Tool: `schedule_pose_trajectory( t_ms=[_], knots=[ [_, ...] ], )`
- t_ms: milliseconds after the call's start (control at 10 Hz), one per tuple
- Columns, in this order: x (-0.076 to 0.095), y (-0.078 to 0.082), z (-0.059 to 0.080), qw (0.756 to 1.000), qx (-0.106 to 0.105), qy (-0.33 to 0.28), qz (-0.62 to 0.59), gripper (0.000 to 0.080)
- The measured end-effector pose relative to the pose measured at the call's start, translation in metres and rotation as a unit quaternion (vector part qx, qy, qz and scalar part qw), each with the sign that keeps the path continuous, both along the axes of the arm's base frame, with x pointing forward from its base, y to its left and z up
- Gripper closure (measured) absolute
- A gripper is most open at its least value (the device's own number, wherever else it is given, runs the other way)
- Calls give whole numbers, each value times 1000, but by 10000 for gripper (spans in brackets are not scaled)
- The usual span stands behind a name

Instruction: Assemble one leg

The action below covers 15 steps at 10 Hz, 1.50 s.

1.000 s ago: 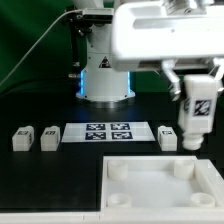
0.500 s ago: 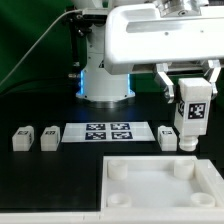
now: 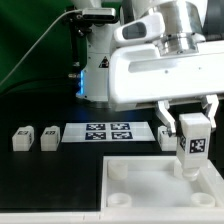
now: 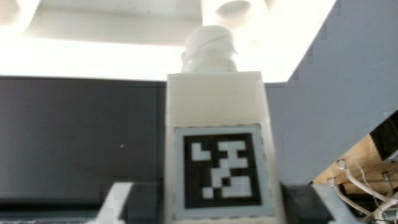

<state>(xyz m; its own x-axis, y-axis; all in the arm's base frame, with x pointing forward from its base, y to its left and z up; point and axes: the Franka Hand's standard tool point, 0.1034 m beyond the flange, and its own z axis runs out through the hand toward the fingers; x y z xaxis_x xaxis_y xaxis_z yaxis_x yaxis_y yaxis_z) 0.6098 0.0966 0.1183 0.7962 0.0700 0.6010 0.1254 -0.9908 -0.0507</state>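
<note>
Next, my gripper lets go of the white leg in the panel's front corner socket (image 3: 204,200) (image 4: 231,12), on the side where the leg hangs.
My gripper (image 3: 192,128) is shut on a white leg (image 3: 192,146) with a black-and-white tag, held upright. The leg's lower end hangs just above the near right corner socket (image 3: 186,170) of the large white panel (image 3: 165,188). In the wrist view the held leg (image 4: 221,140) fills the middle, tag facing the camera, its threaded tip (image 4: 210,48) pointing at the panel. Two more legs (image 3: 21,139) (image 3: 50,138) lie at the exterior view's left, and another leg (image 3: 167,137) lies beside the marker board.
The marker board (image 3: 108,132) lies on the black table behind the panel. The robot's white base (image 3: 105,85) stands at the back. The panel's other corner sockets (image 3: 120,172) are open.
The gripper has moved down with the leg toward the panel's near right socket.
</note>
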Motion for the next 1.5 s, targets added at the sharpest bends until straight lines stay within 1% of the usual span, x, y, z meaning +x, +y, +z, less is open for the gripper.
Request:
schedule_pose_trajectory(
  t_ms=[100, 200, 400, 600, 800, 900, 1100, 1200, 1500],
  knots=[
    [-4, 7, -8, 1000, 3, 7, 2, 507],
    [-6, 10, -15, 1000, 4, 13, 4, 507],
    [-3, 13, -24, 1000, 6, 19, 5, 507],
    [6, 16, -26, 1000, 8, 16, 5, 507],
    [16, 17, -20, 1000, 10, 14, 5, 507],
    [16, 16, -20, 1000, 10, 13, 4, 507],
    [11, 17, -36, 1000, 10, 19, 4, 507],
    [10, 17, -39, 1000, 9, 20, 4, 507],
    [10, 16, -40, 1000, 12, 15, -4, 507]
  ],
)
